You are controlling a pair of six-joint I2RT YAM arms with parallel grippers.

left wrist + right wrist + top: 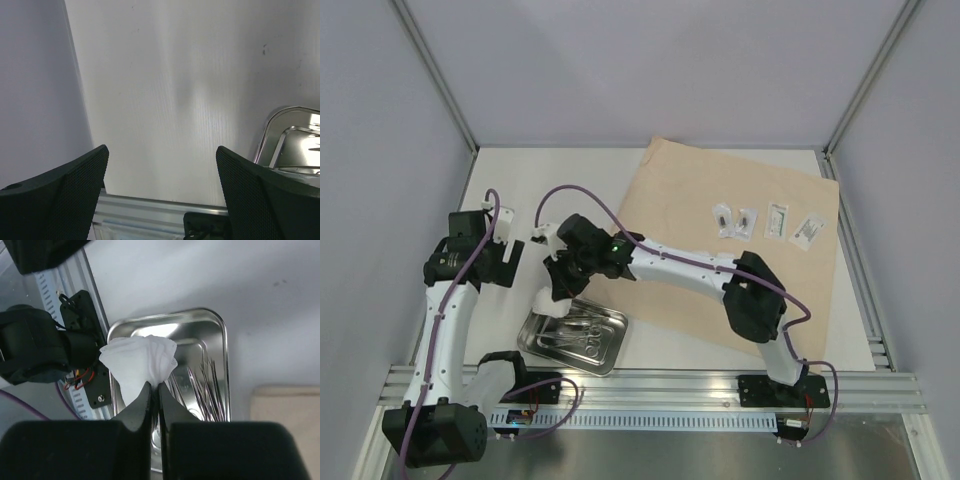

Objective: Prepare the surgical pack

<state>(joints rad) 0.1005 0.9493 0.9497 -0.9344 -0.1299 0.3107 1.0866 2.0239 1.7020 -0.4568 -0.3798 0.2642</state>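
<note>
My right gripper needs to set the white gauze pad down inside the steel tray's corner [557, 311] [192, 349], the one that is nearest to my left gripper.
My right gripper [155, 386] is shut on a white gauze pad [137, 361] and holds it above the shiny steel tray [220, 330]. Steel clamps and tweezers [202, 390] lie inside that tray. Seen from above, the gauze pad [549, 299] hangs over the tray's [612, 347] left end, near the table's front edge. The tan wrap sheet [695, 190] spreads over the right half of the table, with several small clear packets [765, 221] on it. My left gripper [162, 187] stands open over bare white table, left of the tray [280, 130], nothing between its fingers.
An aluminium rail [670, 390] runs along the table's near edge, carrying both arm bases. Grey walls and frame posts [435, 75] close in the left, back and right sides. A corner of the wrap sheet [285, 420] shows at the right in the right wrist view.
</note>
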